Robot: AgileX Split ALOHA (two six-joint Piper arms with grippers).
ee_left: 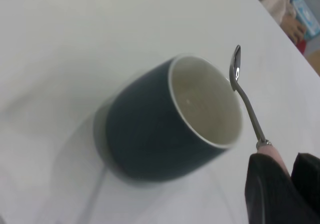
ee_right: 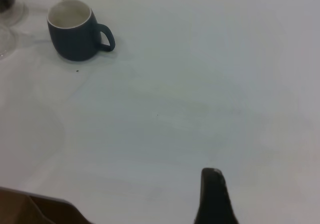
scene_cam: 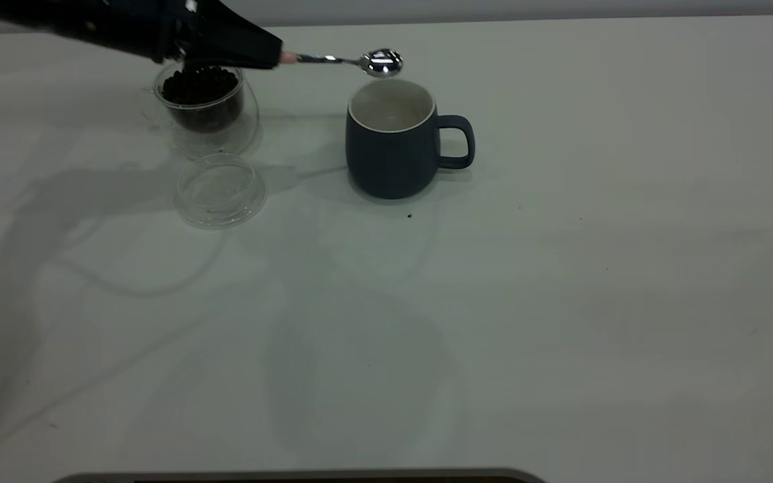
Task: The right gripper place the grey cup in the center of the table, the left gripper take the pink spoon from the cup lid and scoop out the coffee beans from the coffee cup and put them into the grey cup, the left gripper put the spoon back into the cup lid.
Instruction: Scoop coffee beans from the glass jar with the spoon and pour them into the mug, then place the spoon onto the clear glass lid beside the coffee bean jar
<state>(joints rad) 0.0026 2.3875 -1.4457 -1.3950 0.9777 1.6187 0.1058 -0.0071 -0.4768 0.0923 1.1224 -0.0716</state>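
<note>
My left gripper has the pink spoon. It will release the spoon across the clear lid's rim (scene_cam: 180, 190), with the spoon's handle pointing away from the grey cup.
The dark grey cup (scene_cam: 392, 144) stands upright near the table's middle, its handle toward the right; its pale inside shows no beans. My left gripper (scene_cam: 267, 56) is shut on the pink handle of the spoon (scene_cam: 359, 62). The shiny spoon bowl hovers over the cup's far rim and looks empty. In the left wrist view the spoon (ee_left: 245, 96) is turned on edge over the cup (ee_left: 165, 129), beyond my gripper (ee_left: 282, 171). The clear coffee cup (scene_cam: 202, 100) with dark beans sits under my left gripper. The clear lid (scene_cam: 219, 189) lies in front of it. My right gripper (ee_right: 214, 196) is far from the cup.
A few dark specks lie on the white table (scene_cam: 561, 302), one just in front of the grey cup (scene_cam: 409, 216). A dark edge runs along the table's near side (scene_cam: 292, 476).
</note>
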